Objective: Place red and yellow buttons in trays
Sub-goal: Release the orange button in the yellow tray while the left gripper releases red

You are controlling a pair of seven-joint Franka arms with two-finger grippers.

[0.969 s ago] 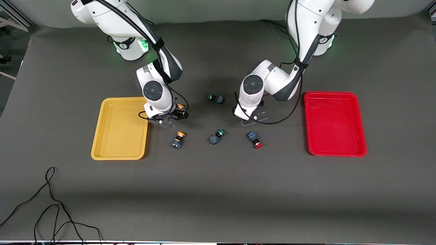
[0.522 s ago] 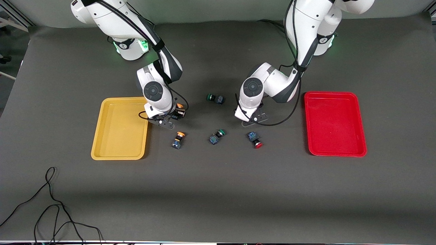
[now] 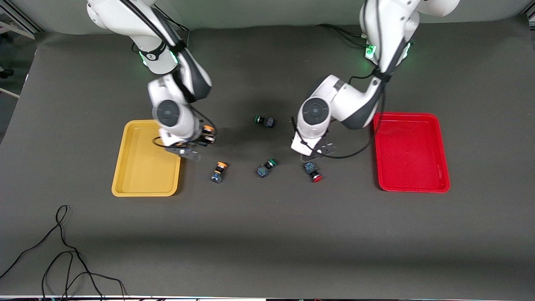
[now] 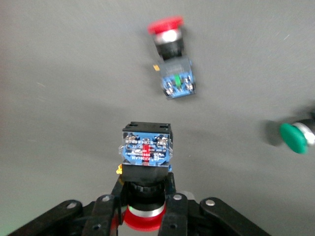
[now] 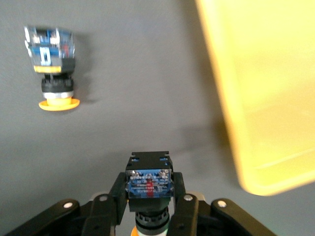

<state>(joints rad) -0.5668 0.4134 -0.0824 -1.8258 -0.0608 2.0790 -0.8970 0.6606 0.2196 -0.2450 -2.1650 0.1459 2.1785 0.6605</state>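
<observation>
I will use my left gripper to let go of the red button on the red tray's bottom (image 3: 399,160), toward the side that faces the loose buttons.
My right gripper (image 5: 149,192) is shut on a yellow-capped button (image 5: 148,178), held just above the table beside the yellow tray (image 5: 266,88); in the front view the held button (image 3: 207,133) is next to the tray's rim (image 3: 180,167). A second yellow button (image 3: 218,171) lies on the table. My left gripper (image 4: 146,191) is shut on a red-capped button (image 4: 146,150), over the table above a second red button (image 4: 172,49), which lies on the table (image 3: 313,172). The red tray (image 3: 378,154) is at the left arm's end.
Two green-capped buttons lie mid-table, one (image 3: 265,121) farther from the front camera and one (image 3: 266,167) between the loose yellow and red buttons. A black cable (image 3: 62,251) lies near the front edge at the right arm's end.
My right gripper has moved with its yellow button toward the yellow tray. My left gripper has shifted slightly toward the loose red button.
</observation>
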